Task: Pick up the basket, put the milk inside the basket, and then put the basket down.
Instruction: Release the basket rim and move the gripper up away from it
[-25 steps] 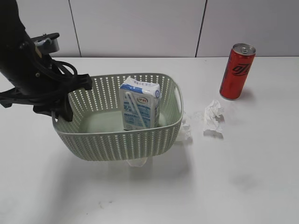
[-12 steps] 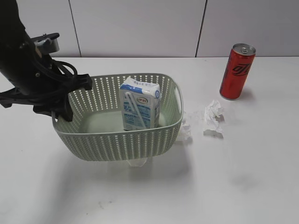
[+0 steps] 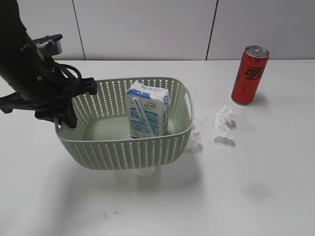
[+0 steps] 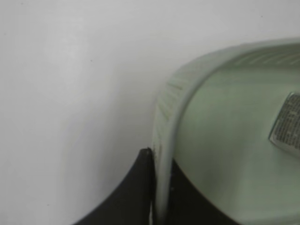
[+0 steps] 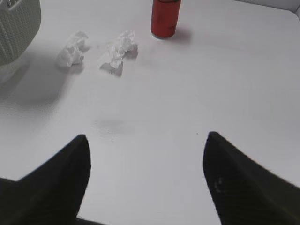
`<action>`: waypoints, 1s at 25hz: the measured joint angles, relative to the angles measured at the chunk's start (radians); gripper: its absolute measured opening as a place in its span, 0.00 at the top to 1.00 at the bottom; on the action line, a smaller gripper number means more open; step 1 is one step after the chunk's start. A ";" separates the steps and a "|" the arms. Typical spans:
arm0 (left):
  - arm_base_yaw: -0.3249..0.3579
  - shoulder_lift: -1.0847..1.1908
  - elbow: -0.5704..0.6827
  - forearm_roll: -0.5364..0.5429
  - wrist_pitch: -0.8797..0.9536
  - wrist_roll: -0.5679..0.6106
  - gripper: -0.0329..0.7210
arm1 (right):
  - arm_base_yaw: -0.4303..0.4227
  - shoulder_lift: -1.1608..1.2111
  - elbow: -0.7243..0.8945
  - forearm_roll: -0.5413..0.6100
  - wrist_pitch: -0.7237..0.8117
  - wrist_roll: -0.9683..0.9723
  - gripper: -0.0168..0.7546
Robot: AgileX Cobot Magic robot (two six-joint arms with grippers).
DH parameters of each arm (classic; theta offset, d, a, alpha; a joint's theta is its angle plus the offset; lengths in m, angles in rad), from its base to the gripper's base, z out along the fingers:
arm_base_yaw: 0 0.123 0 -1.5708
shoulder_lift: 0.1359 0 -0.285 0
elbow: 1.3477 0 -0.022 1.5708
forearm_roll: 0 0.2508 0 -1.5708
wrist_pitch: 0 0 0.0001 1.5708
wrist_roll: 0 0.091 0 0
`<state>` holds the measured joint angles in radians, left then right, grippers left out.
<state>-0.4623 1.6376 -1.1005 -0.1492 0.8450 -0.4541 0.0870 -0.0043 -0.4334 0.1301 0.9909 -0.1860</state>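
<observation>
Next, my left gripper sets down and releases the pale green basket on the white table [image 3: 143, 114] behind the white scrap.
The pale green basket [image 3: 128, 150] hangs a little above the white table, level, with its shadow under it. The white-and-blue milk carton [image 3: 146, 110] stands upright inside it. My left gripper [image 3: 65, 116] is shut on the basket's left rim. In the left wrist view the rim [image 4: 174, 108] runs between my two black fingers [image 4: 159, 187]. My right gripper [image 5: 146, 159] is open and empty above bare table, out of the exterior view. A corner of the basket [image 5: 16, 26] shows at the top left of the right wrist view.
A red soda can [image 3: 250, 75] stands at the back right, also in the right wrist view [image 5: 165, 18]. Crumpled white tissues [image 3: 225, 122] lie right of the basket, two in the right wrist view [image 5: 117, 49]. A white scrap [image 3: 144, 171] lies under the basket.
The basket with the milk has sunk very slightly and shifted little. My left gripper keeps its hold on the rim.
</observation>
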 joint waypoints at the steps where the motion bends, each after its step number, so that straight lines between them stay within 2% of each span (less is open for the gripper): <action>1: 0.000 0.000 0.000 0.000 0.000 0.000 0.96 | 0.000 0.000 0.008 0.005 -0.014 0.000 0.22; 9: 0.000 0.004 -0.015 0.010 -0.029 0.001 0.96 | 0.000 0.000 0.015 0.010 -0.033 0.000 0.22; 19: 0.010 0.153 -0.254 0.076 0.002 0.002 0.96 | 0.000 0.000 0.015 0.013 -0.036 0.000 0.22; 25: 0.063 0.312 -0.393 0.078 0.014 0.001 0.96 | 0.000 0.000 0.015 0.013 -0.036 0.000 0.22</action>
<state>-0.3990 1.9499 -1.4936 -0.0708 0.8595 -0.4532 0.0870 -0.0043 -0.4184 0.1434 0.9552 -0.1860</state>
